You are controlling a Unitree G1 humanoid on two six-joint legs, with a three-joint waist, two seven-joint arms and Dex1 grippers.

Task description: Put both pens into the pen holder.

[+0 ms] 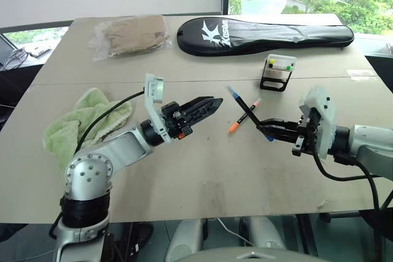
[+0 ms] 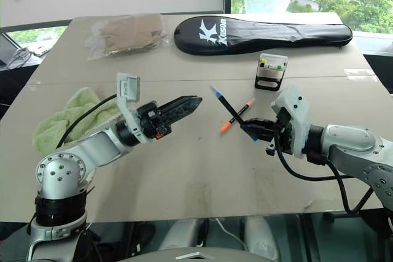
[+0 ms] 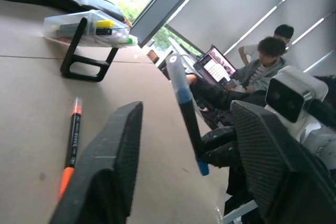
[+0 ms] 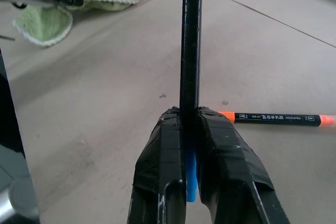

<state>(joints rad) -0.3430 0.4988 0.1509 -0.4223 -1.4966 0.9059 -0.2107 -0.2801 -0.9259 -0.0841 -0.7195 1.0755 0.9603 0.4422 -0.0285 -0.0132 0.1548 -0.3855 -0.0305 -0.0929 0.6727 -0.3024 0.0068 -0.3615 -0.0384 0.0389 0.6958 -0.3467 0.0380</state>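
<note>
I have the blue-ended pen near its lower end in my right gripper, so next I take the blue-ended pen's upper tip (image 1: 231,89) with my left gripper while my right gripper grips again higher up.
My right gripper (image 1: 265,128) is shut on the blue-ended pen (image 1: 238,100) near its lower end and holds it tilted above the table, its upper tip pointing up and to the left. The same pen (image 4: 190,40) rises straight out of the closed fingers in the right wrist view. An orange-ended pen (image 1: 240,120) lies flat on the table just beneath it. Left of both pens, my left gripper (image 1: 216,102) hovers over the table, open with nothing between its fingers. The pen holder (image 1: 279,65), a small white box on a black stand, sits behind the pens with yellow and green markers inside.
A long black racket case (image 1: 264,35) lies along the far edge. A plastic bag of beige material (image 1: 129,35) sits at the far left, and a green towel (image 1: 86,118) by my left arm. People sit at a laptop (image 3: 215,66) beyond the table.
</note>
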